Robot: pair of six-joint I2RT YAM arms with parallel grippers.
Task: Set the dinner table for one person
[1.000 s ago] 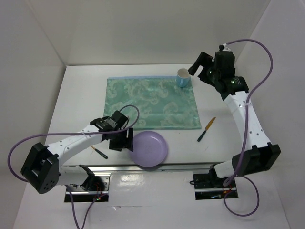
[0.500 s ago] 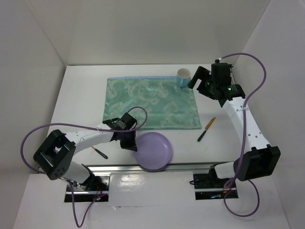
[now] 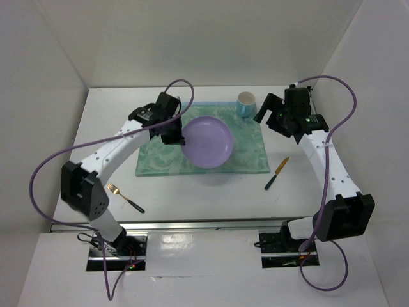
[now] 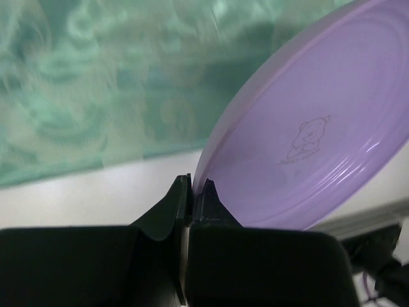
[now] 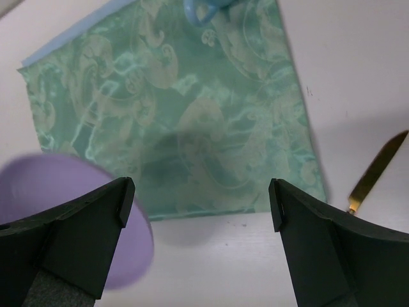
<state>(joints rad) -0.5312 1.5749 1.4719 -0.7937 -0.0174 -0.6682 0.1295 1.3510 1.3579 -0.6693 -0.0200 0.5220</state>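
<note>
Next, I close my right gripper on the dark handle (image 3: 269, 184) of the gold knife, toward the end away from the blade.
My left gripper (image 3: 174, 135) is shut on the rim of a purple plate (image 3: 208, 142), which hangs tilted above the green placemat (image 3: 249, 150) on the white dinner table (image 3: 192, 192). In the left wrist view the jaws (image 4: 196, 185) pinch the plate's (image 4: 319, 141) edge, with the placemat (image 4: 96, 96) below. My right gripper (image 3: 268, 110) hovers open and empty near a blue cup (image 3: 245, 103) at the mat's far right corner. The right wrist view shows its jaws (image 5: 201, 201) spread wide over the mat's (image 5: 192, 115) near edge, the plate (image 5: 51, 182) at left.
A gold knife with a dark handle (image 3: 277, 173) lies right of the mat, also in the right wrist view as the knife (image 5: 377, 173). A gold fork with a dark handle (image 3: 125, 197) lies near the front left. White walls enclose the table.
My left gripper closed on the plate's rim at the table's front edge, then lifted and carried it back over the placemat. The right gripper shifted slightly near the cup.
</note>
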